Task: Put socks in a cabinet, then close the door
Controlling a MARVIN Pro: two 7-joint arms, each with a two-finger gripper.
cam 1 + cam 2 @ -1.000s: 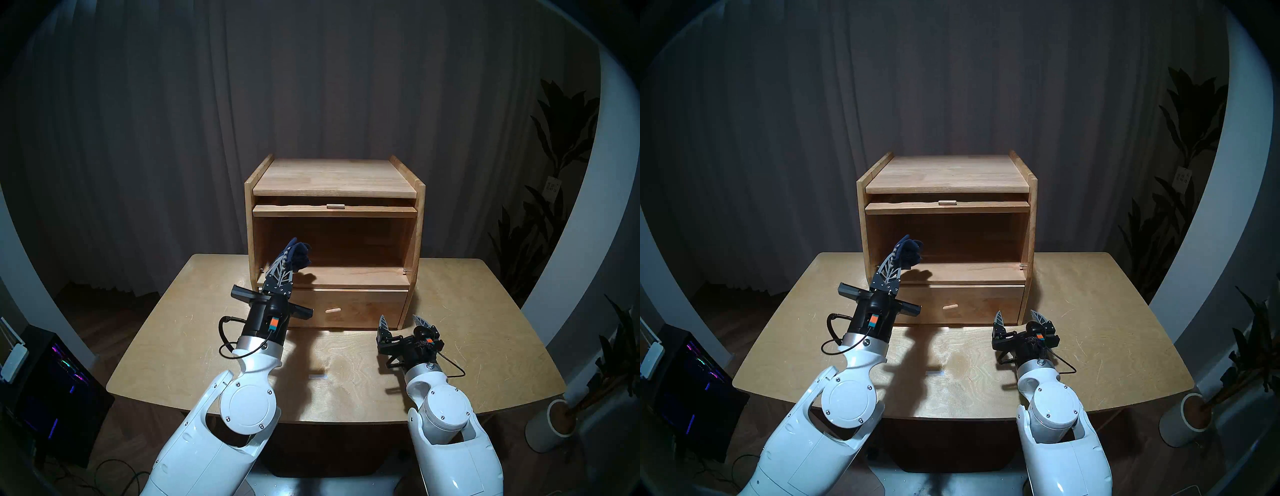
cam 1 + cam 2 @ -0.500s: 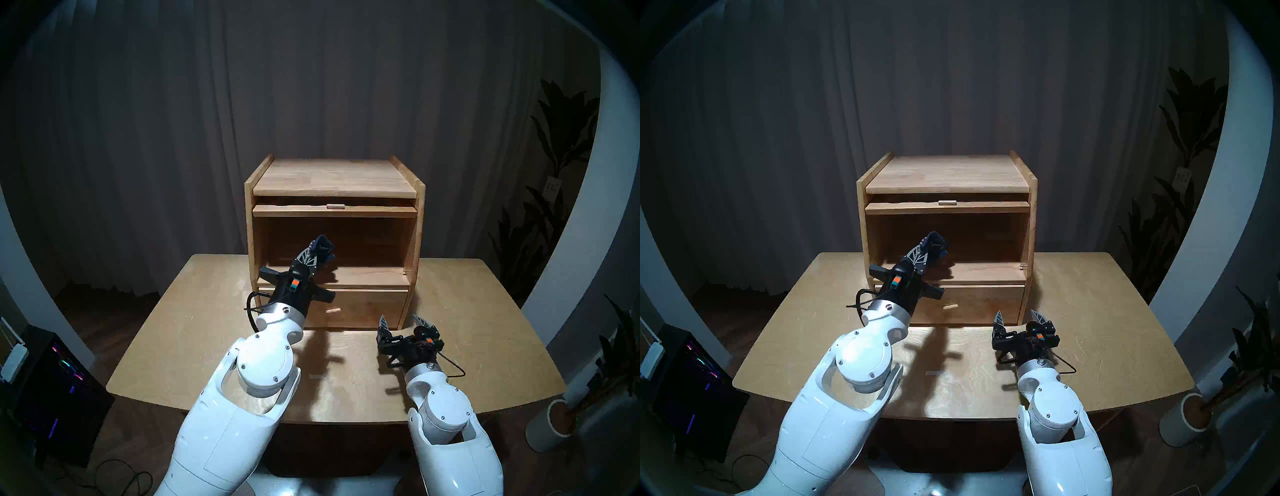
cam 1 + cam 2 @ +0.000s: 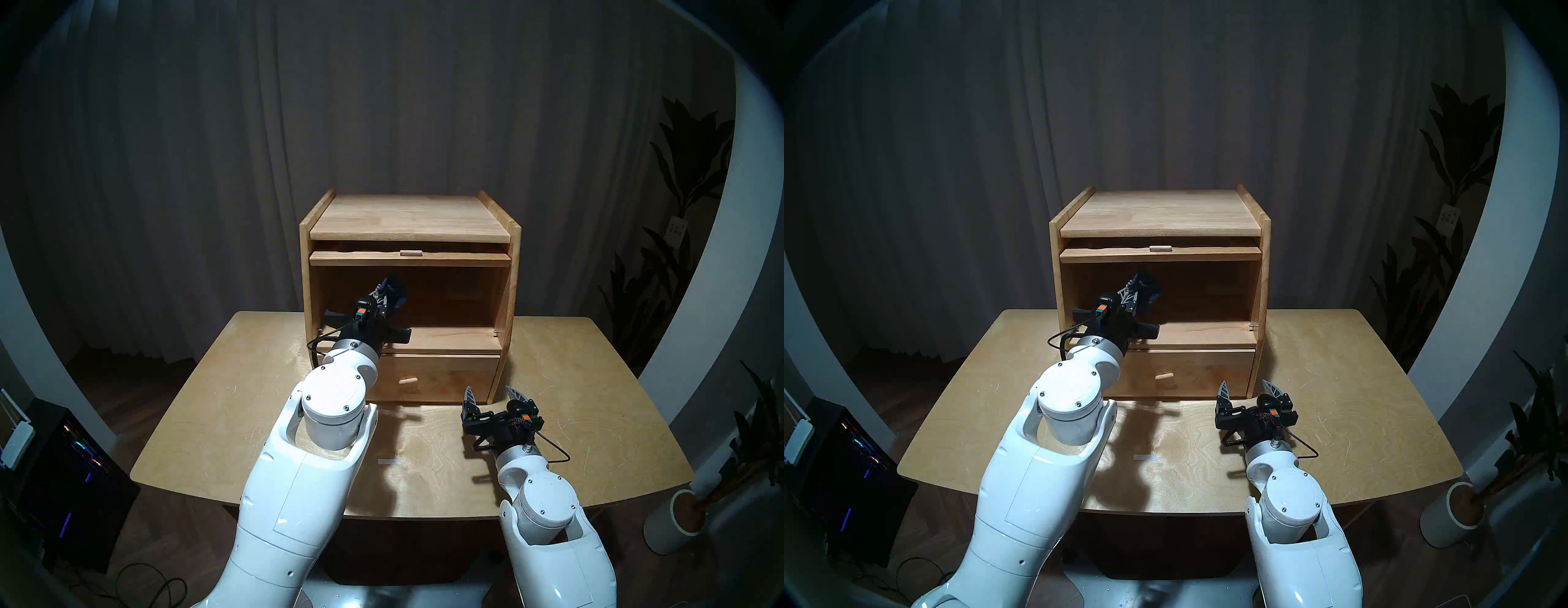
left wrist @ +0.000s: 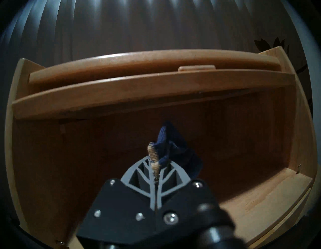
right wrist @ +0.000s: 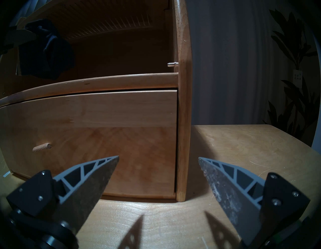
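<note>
Next, I let go of the navy socks with my left gripper on the upper compartment's bottom [image 3: 403,305], deep inside below the door's tab handle.
The light wooden cabinet [image 3: 409,216] stands at the back of the table, its upper compartment open. The door [image 3: 382,259] lies flat under the top, showing only its front edge with the tab handle [image 3: 410,253]; its ribbed glass shows in the right wrist view [image 5: 107,26]. My left gripper [image 3: 388,291] is shut on the navy socks [image 3: 395,288] and holds them in the air inside the compartment's left half. The left wrist view shows the socks [image 4: 166,139] with the tan stripe pinched between the fingers [image 4: 137,175]. My right gripper [image 3: 490,392] is open and empty, low over the table by the cabinet's front right corner.
The lower drawer [image 3: 449,375] with its peg knob [image 3: 408,380] is shut. A small white tape strip [image 3: 389,461] lies on the wooden table [image 3: 594,403]. A potted plant [image 3: 679,522] stands off the table's right, a dark computer case [image 3: 63,467] off its left.
My left arm has reached forward and right, carrying the socks from the cabinet's front left edge into the upper compartment. The right arm has not moved.
</note>
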